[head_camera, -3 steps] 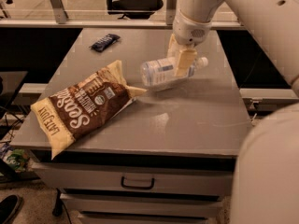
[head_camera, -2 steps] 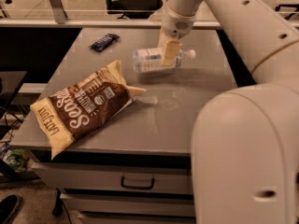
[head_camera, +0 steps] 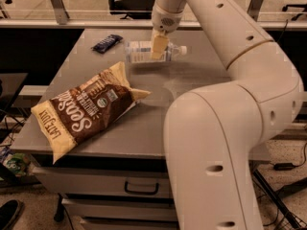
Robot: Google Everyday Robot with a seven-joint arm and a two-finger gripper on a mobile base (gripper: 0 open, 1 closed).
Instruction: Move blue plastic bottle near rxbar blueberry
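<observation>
The robot's gripper should release the blue plastic bottle at the back of the grey table, with its base (head_camera: 136, 47) close against the rxbar blueberry. The bottle is held just above the table now.
The blue plastic bottle (head_camera: 144, 51) is a clear bottle with a pale label, lying sideways with its white cap (head_camera: 183, 49) pointing right. My gripper (head_camera: 159, 47) is shut on the bottle around its middle and holds it just above the grey table (head_camera: 192, 75), toward the back. The rxbar blueberry (head_camera: 107, 43) is a small dark navy bar lying flat at the table's back left, a short way left of the bottle's base.
A large brown-and-cream chip bag (head_camera: 84, 112) lies on the front left of the table. My white arm fills the right side of the view. Drawers sit below the table front (head_camera: 141, 188). Chairs and a rail stand behind the table.
My gripper has carried the bottle from the table's middle right toward the back left, closer to the navy bar. The chip bag and bar have not moved.
</observation>
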